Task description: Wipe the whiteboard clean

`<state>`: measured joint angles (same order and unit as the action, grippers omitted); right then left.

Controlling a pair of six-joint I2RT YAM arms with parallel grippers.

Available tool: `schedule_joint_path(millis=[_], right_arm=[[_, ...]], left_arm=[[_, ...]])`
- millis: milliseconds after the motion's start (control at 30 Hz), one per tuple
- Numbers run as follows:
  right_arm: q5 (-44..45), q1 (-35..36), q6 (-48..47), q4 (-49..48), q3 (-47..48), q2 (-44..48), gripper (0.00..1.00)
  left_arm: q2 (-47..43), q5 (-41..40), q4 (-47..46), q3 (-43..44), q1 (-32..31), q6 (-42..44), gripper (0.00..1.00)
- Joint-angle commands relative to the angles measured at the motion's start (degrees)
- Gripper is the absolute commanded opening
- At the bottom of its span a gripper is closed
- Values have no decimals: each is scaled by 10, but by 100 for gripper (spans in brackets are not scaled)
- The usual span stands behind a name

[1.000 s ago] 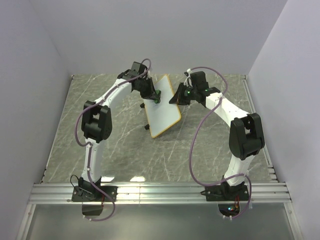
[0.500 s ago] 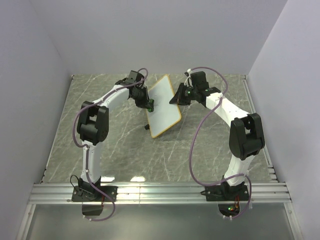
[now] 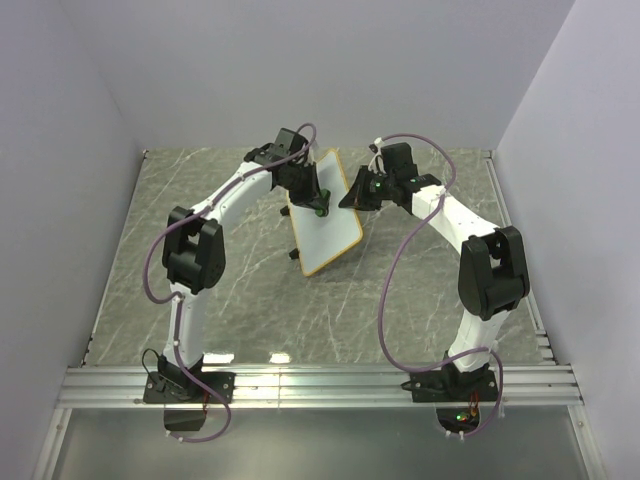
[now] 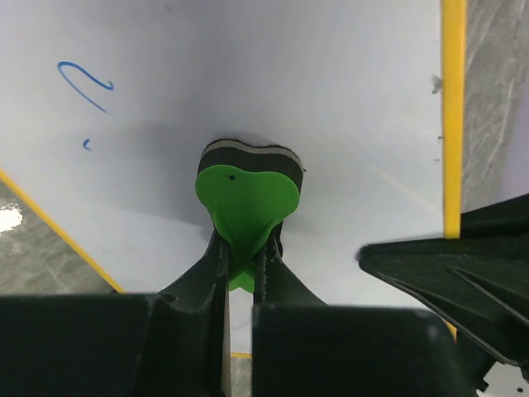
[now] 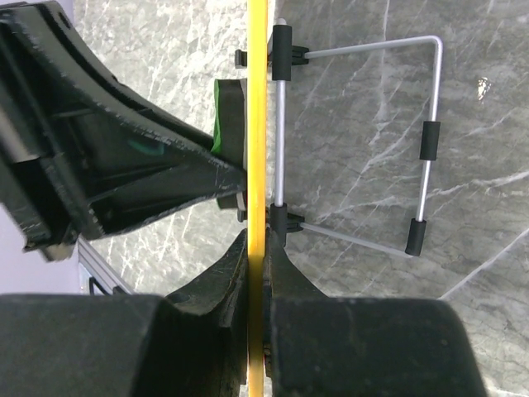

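The robot's left gripper should set the eraser down on the grey marble (image 3: 240, 254) next to the stand's nearer black sleeve.
The whiteboard (image 3: 330, 225), white with an orange-tan frame, stands tilted at mid table. My left gripper (image 3: 318, 203) is shut on the green and black eraser (image 4: 248, 186), which presses against the board's face (image 4: 331, 74). A blue stroke (image 4: 87, 81) and a small blue dot remain at the upper left in the left wrist view. My right gripper (image 3: 350, 196) is shut on the board's right frame edge (image 5: 258, 124), seen edge-on in the right wrist view. The eraser (image 5: 230, 116) shows left of that edge.
The board's wire stand (image 5: 421, 141) with black rubber sleeves rests on the grey marble table (image 3: 200, 280) behind the board. Grey walls close in at left, right and back. A metal rail (image 3: 320, 385) runs along the near edge.
My left gripper with the eraser swept left to the board's left edge, then back right across the board's face. The right gripper and the board stayed put.
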<state>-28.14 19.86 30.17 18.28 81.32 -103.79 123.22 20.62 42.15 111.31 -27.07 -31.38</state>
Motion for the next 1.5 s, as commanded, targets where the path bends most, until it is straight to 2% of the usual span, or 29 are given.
schedule_joint_path(millis=[0, 267, 467, 667, 833, 933, 1067, 1167, 1200, 1467], right_arm=[[-44, 33, -30, 28, -5, 2, 0], [-49, 35, -34, 30, -4, -2, 0], [-52, 36, -38, 34, -5, -2, 0], [-53, 39, -41, 36, -10, 1, 0], [-54, 40, -40, 33, -12, -4, 0], [-55, 41, -39, 31, -10, -8, 0], [-55, 48, -39, 32, -5, -14, 0], [-53, 50, -39, 32, -5, -15, 0], [-54, 50, -39, 31, -5, -16, 0], [-47, 51, -43, 39, -4, -12, 0]], left_arm=[[12, 73, -22, 20, -22, -12, 0], [41, 48, -28, 35, 10, -25, 0], [101, 28, -15, 78, 56, -22, 0], [144, 41, -9, 77, 79, 6, 0], [112, 50, -34, 1, 75, 21, 0], [93, 57, -39, -13, 66, 28, 0], [111, 70, 14, 64, 44, 47, 0], [120, 79, 42, 156, 27, 68, 0], [114, 85, 36, 157, 26, 67, 0], [27, 50, -47, 53, 28, 34, 0]])
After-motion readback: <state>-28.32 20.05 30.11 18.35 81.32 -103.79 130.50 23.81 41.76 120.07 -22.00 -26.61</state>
